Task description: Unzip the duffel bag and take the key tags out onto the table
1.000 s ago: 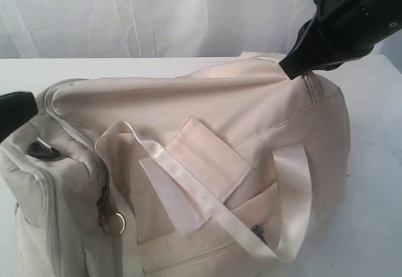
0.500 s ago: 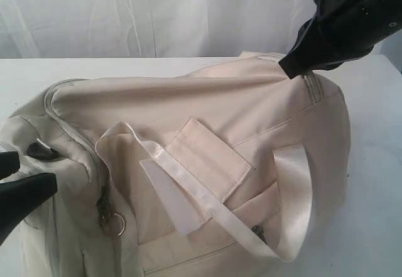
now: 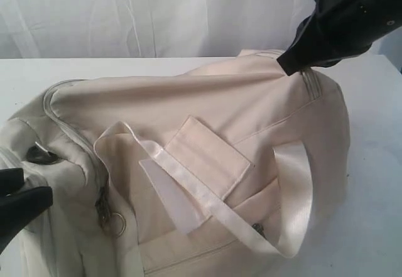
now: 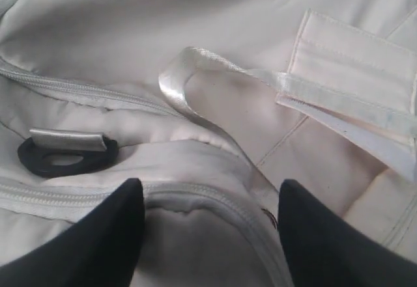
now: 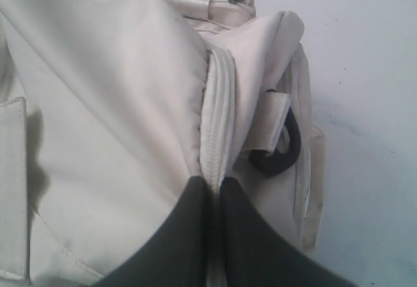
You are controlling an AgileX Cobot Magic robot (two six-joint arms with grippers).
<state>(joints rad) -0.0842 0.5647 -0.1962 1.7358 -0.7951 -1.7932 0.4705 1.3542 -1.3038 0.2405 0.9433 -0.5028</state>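
Observation:
The duffel bag slumps under my right gripper at its ribbed fold, so that gripper should open and take the bag's far edge (image 3: 252, 53) to straighten it.
The cream-beige duffel bag (image 3: 207, 114) lies on its side on the white table (image 3: 377, 164), its grey zippers shut. My right gripper (image 3: 286, 65) is shut on a ribbed fold of the bag's top edge (image 5: 218, 124) at the right end, holding it up; its fingertips (image 5: 213, 183) pinch that fold beside a black eyelet (image 5: 280, 157). My left gripper (image 3: 28, 190) stands open at the bag's left end. Its two fingers (image 4: 210, 189) straddle a curved grey zipper (image 4: 221, 199), just below the other black oval eyelet (image 4: 65, 158). The key tags are hidden.
Pale webbing straps (image 3: 289, 195) loop across the bag's near side, with a sewn patch (image 3: 210, 154) between them. A metal zipper pull ring (image 3: 117, 224) hangs at the left end. A white curtain (image 3: 157, 13) closes off the back.
My left gripper dropped from beside the bag's upper left corner to its lower left end, and the bag's left end has sagged slightly. The right gripper keeps its hold.

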